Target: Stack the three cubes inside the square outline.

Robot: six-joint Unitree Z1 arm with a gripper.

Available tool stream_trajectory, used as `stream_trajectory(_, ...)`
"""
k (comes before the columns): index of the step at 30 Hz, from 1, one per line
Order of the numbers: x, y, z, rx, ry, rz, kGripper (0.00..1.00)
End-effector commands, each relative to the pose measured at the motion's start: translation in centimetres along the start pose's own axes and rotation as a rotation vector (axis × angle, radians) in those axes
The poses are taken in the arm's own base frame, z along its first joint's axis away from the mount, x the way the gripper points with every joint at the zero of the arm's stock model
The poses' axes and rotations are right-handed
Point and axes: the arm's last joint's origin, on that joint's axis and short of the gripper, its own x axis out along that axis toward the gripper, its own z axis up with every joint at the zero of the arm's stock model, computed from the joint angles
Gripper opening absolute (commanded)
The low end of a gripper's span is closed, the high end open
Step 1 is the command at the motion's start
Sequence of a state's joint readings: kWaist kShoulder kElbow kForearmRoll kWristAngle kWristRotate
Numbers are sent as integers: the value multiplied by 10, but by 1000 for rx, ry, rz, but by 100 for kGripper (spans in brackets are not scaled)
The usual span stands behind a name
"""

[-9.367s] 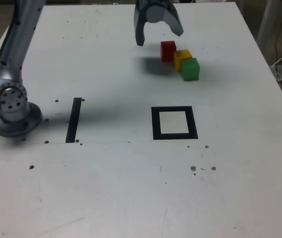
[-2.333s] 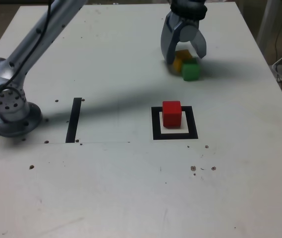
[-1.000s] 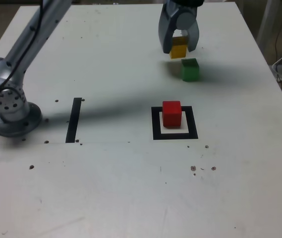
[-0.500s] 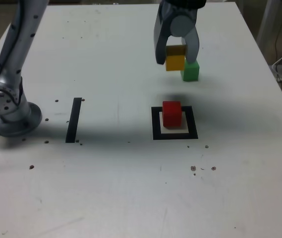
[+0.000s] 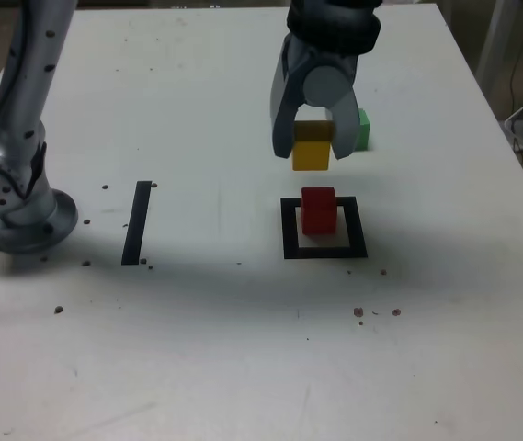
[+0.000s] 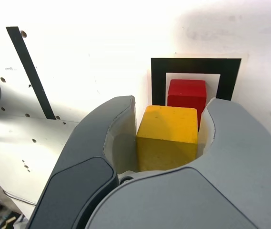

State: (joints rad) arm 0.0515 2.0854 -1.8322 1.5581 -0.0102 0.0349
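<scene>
The yellow cube, now in the air above the red cube, will be let go by my gripper on top of the red cube (image 5: 322,188) (image 6: 186,88).
My gripper (image 5: 312,147) is shut on the yellow cube (image 5: 312,147), holding it in the air just above and behind the red cube (image 5: 318,210). The red cube stands inside the square outline (image 5: 288,241). In the wrist view the yellow cube (image 6: 167,136) sits clamped between my two fingers, with the red cube (image 6: 187,94) and the square outline (image 6: 158,81) beyond it. The green cube (image 5: 362,130) rests on the table farther back, partly hidden behind my gripper.
The arm's base (image 5: 17,207) stands at the exterior view's left. A thin black strip (image 5: 137,222) lies on the white table (image 5: 243,349) between the base and the square outline. Small dark specks dot the table top.
The gripper closed on the yellow cube beside the green one, lifted it, and over the last second has carried it toward the red cube in the outline.
</scene>
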Motion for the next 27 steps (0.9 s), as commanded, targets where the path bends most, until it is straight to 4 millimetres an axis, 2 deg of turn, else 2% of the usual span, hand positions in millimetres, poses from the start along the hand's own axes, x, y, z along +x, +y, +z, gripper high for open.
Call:
stream_trajectory(1,6,-2,2,-3,23,-6,28)
stream_trajectory(11,21,-5,10,-1,27,-25,28)
stream_trajectory(27,34,-9,22,16,17,-33,28)
